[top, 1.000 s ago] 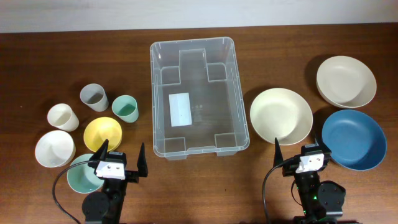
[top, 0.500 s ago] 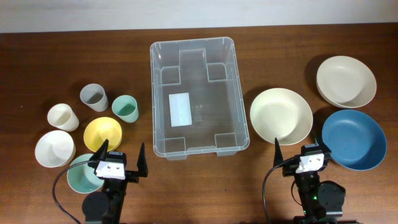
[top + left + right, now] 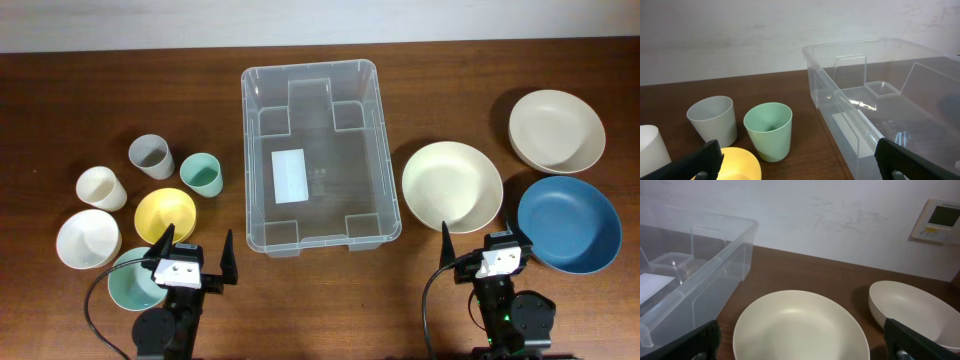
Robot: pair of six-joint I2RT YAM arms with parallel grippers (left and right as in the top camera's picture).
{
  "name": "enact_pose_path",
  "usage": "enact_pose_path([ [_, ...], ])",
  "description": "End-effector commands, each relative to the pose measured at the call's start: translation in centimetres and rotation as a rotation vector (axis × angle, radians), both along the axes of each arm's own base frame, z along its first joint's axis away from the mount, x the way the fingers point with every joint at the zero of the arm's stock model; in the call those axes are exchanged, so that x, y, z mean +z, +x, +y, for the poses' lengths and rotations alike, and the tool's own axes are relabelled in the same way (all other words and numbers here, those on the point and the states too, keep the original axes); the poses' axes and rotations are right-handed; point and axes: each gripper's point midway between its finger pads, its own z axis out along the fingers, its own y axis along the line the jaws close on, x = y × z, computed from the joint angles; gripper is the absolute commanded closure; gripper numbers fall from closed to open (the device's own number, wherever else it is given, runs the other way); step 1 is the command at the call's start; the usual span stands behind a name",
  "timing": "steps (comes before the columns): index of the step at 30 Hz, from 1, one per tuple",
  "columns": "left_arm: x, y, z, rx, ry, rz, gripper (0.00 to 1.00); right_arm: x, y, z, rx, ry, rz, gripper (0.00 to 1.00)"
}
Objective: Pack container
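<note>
Next, my right gripper should go to the cream plate's edge (image 3: pixel 500 184) (image 3: pixel 866 339), on the side facing the cream bowl and the blue bowl, and close there.
The clear plastic container (image 3: pixel 262 120) with a white label stands empty at the table's middle; it also shows in the left wrist view (image 3: pixel 860 125) and the right wrist view (image 3: pixel 695 287). My left gripper (image 3: pixel 195 258) is open and empty at the front left, over a yellow bowl (image 3: pixel 165 213) and a pale green bowl (image 3: pixel 130 285). My right gripper (image 3: pixel 487 243) is open and empty at the front right, just in front of a cream plate (image 3: pixel 452 186) (image 3: pixel 800 327).
Left of the container stand a grey cup (image 3: pixel 151 156), a green cup (image 3: pixel 202 175), a cream cup (image 3: pixel 101 188) and a white bowl (image 3: pixel 87 239). At the right are a cream bowl (image 3: pixel 556 130) and a blue bowl (image 3: pixel 568 223).
</note>
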Motion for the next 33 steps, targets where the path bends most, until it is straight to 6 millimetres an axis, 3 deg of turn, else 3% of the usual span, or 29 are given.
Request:
enact_pose_path([
  [1,-0.1,0.0,0.1,0.004,0.016,-0.004,0.01,-0.2,-0.1,0.4,0.021,-0.001,0.004,0.01],
  [14,-0.1,0.0,0.1,0.004,0.016,-0.004,0.01,-0.1,0.0,0.4,0.021,-0.002,0.001,0.01],
  [18,-0.1,0.0,0.1,0.004,0.016,-0.004,0.01,0.0,0.0,0.4,0.013,0.075,0.004,0.01],
  [25,0.1,0.1,0.6,0.034,0.019,-0.012,0.01,3.0,-0.8,-1.5,-0.110,0.248,0.025,0.01],
  [33,-0.1,0.1,1.5,0.087,0.022,-0.004,0.01,6.9,-0.8,-1.9,-0.174,0.277,0.294,0.01],
])
